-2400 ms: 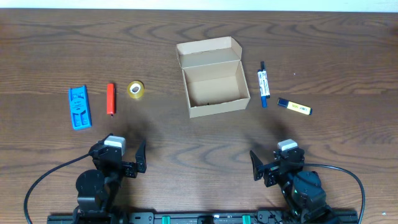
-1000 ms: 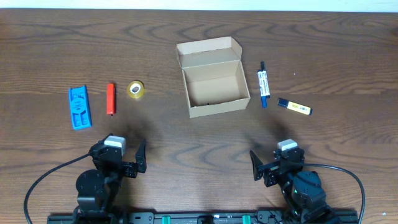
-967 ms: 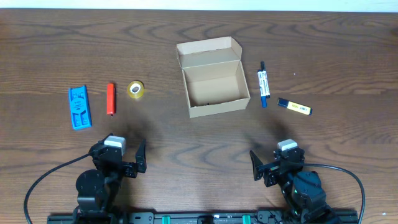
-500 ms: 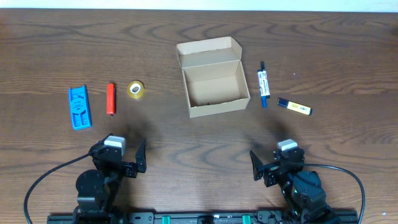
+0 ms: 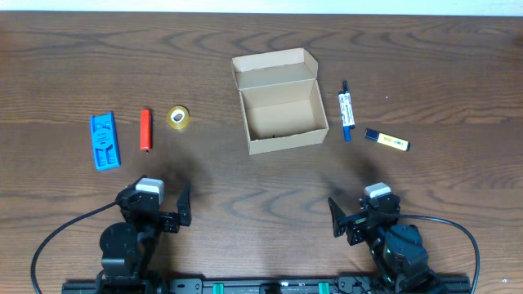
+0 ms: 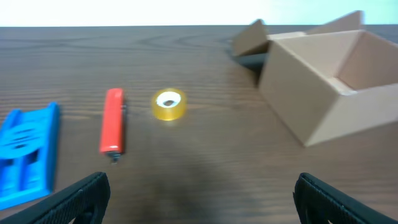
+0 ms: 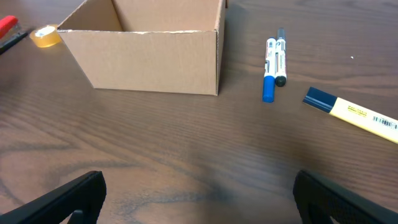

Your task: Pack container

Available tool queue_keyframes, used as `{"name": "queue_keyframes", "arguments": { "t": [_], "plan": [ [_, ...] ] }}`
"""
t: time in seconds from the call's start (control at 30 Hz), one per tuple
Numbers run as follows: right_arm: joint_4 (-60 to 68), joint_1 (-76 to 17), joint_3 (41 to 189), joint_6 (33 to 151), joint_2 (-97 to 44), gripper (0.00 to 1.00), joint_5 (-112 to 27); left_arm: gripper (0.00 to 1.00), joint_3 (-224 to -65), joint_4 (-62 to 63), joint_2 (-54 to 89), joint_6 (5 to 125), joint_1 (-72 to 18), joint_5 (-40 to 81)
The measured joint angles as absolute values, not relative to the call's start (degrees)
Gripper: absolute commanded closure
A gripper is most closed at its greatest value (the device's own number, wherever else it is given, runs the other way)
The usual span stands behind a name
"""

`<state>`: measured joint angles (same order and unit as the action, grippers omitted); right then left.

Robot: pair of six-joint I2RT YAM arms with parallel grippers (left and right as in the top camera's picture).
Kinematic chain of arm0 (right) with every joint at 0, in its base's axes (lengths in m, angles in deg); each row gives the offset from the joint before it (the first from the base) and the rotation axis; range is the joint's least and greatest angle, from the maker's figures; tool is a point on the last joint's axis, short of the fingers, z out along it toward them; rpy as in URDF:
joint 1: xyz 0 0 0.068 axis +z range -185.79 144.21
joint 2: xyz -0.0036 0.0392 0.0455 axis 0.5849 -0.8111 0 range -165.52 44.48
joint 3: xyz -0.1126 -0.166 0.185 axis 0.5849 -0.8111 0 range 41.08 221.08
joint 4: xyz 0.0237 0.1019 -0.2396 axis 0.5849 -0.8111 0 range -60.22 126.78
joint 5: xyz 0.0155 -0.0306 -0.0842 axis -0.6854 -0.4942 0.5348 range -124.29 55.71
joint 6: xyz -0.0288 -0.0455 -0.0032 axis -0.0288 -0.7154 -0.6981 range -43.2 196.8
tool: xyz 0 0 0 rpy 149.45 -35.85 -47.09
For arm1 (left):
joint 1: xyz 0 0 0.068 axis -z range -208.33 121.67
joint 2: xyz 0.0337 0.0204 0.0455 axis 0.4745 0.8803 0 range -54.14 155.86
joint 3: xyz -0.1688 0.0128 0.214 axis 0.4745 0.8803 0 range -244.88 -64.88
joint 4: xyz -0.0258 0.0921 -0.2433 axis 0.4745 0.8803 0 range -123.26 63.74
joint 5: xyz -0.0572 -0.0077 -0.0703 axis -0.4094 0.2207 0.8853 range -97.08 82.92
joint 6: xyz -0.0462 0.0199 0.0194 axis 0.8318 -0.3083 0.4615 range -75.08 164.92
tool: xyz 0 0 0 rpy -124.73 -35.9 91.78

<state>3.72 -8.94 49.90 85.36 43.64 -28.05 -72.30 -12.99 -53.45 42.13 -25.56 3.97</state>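
Note:
Next, the left gripper moves to the middle of the flat blue piece (image 5: pixel 105 142) (image 6: pixel 28 149) beside the red stapler and closes across the long sides of that piece.
The container (image 5: pixel 288 141) is a small tan cardboard box, open, with its flap lid (image 5: pixel 274 69) folded back; its inside looks bare. It stands mid-table. In the left wrist view the container (image 6: pixel 311 93) is far right; in the right wrist view the container (image 7: pixel 149 56) is ahead on the left. My left gripper (image 5: pixel 154 208) rests near the front edge on the left, open with nothing between its fingers (image 6: pixel 202 190). My right gripper (image 5: pixel 368 216) rests at the front right, also open and empty (image 7: pixel 199 186). Both are well short of the box.
Left of the box lie a yellow tape roll (image 5: pixel 179 117), a red stapler (image 5: pixel 145 129) and a flat blue piece (image 5: pixel 105 140). To its right lie two white markers (image 5: pixel 346 109) and a yellow highlighter (image 5: pixel 386 140). All rest on the dark wooden table.

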Motion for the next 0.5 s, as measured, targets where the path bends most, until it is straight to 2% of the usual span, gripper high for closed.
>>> {"name": "queue_keyframes", "arguments": {
  "t": [0.2,0.5],
  "plan": [
    [3.7,-8.9,49.9,85.4,43.6,0.01,-28.1,0.05,-72.3,-13.0,-53.5,43.9,-25.6,0.8],
    [3.7,-8.9,49.9,85.4,43.6,0.01,-28.1,0.05,-74.0,-10.7,-49.1,50.3,-25.6,3.5]
  ]
}}
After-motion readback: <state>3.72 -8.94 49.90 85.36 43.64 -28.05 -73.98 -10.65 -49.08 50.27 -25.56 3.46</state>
